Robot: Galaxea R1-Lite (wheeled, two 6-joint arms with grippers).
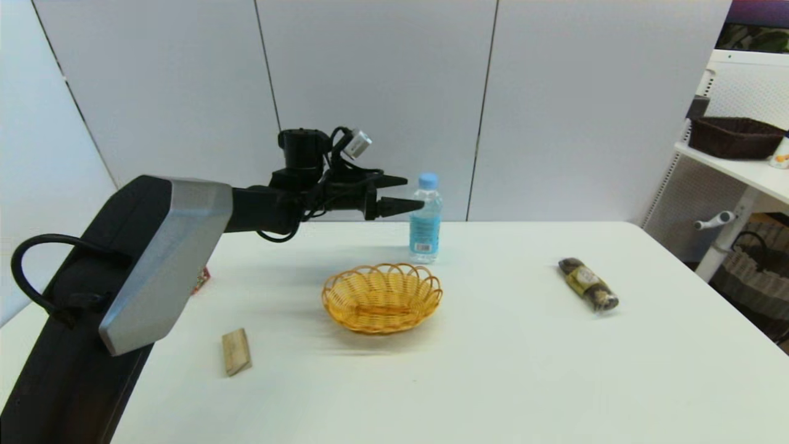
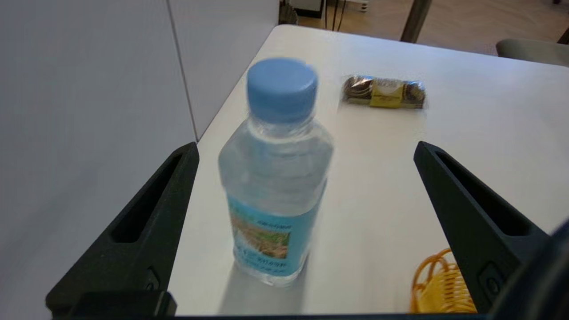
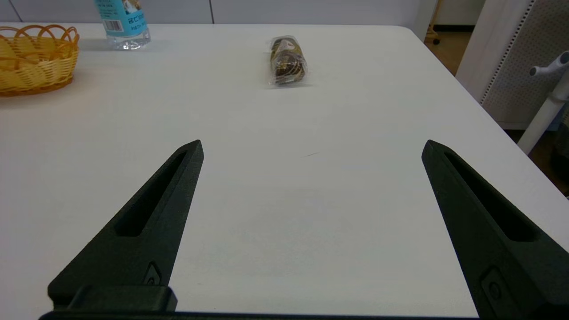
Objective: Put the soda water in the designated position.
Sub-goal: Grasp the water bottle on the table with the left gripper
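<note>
The top of the soda water's blue label (image 1: 425,217) (image 2: 270,214), below the clear part of the bottle, is next for my left gripper, which should go lower and close there.
The soda water (image 1: 425,219) is a small clear bottle with a light blue cap and blue label, standing upright near the table's back edge, just behind the yellow wicker basket (image 1: 382,297). My left gripper (image 1: 412,193) is open at the height of the bottle's upper part, its tips just reaching the bottle's left side. In the left wrist view the soda water (image 2: 275,178) stands ahead of the spread fingers (image 2: 146,213), apart from both. My right gripper (image 3: 311,149) is open and low over bare table at the right, holding nothing; the soda water (image 3: 121,22) shows far off.
A wrapped dark snack pack (image 1: 588,283) lies on the right of the table. A small tan block (image 1: 236,351) lies front left, and a red item (image 1: 202,279) peeks out behind my left arm. A white shelf with a dark basket (image 1: 733,137) stands off the table's right.
</note>
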